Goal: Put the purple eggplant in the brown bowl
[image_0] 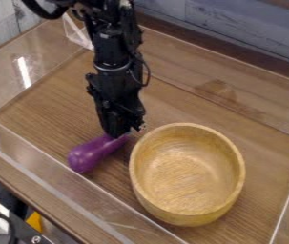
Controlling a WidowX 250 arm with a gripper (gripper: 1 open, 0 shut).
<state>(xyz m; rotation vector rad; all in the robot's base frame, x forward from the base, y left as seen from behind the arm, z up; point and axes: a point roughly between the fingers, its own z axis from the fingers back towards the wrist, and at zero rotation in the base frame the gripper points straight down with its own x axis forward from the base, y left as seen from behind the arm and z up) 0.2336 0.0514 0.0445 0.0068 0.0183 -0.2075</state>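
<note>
My fingers sit only at the purple eggplant's tip beside the brown bowl, so next I open, lift clear and take the eggplant nearer its middle (98,151).
The purple eggplant (95,151) lies on the wooden table just left of the brown bowl (188,172), its long axis slanting up to the right. My gripper (120,130) points straight down over the eggplant's upper right end. Its dark fingers have drawn together on that end, which is partly hidden by them. The eggplant still rests on the table. The bowl stands upright with nothing in it, its rim close to the right of the gripper.
Clear plastic walls (57,195) fence the wooden table (223,91) at the front and left. Cables (72,33) hang from the black arm at the upper left.
</note>
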